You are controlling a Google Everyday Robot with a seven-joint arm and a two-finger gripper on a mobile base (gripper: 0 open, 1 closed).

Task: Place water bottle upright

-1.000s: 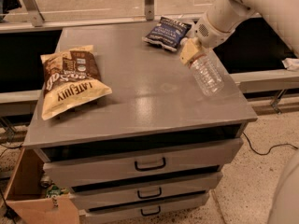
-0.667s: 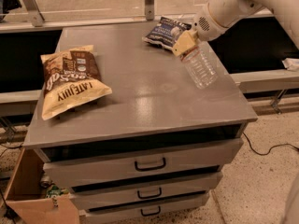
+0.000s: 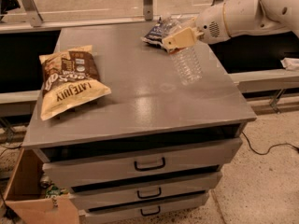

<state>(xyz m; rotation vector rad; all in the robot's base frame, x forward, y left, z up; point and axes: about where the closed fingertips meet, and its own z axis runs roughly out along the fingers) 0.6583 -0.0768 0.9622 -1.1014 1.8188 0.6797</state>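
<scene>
I need to let go of the water bottle on the grey top, in front of the dark blue snack bag (image 3: 193, 90).
The water bottle (image 3: 187, 65) is clear ribbed plastic and hangs nearly upright over the right rear part of the grey cabinet top (image 3: 140, 101), its base low near the surface. Its upper end sticks out above the cream fingers (image 3: 180, 38) of my gripper (image 3: 176, 42), which is shut on it. The white arm reaches in from the upper right. I cannot tell whether the bottle's base touches the top.
A brown and cream chip bag (image 3: 67, 80) lies on the left of the cabinet top. A dark blue snack bag (image 3: 159, 31) lies at the rear, just behind the gripper. Below are three drawers (image 3: 149, 162). A cardboard box (image 3: 32, 199) stands on the floor at the lower left.
The gripper has moved left and back with the bottle, and the bottle has swung from a slant toward upright.
</scene>
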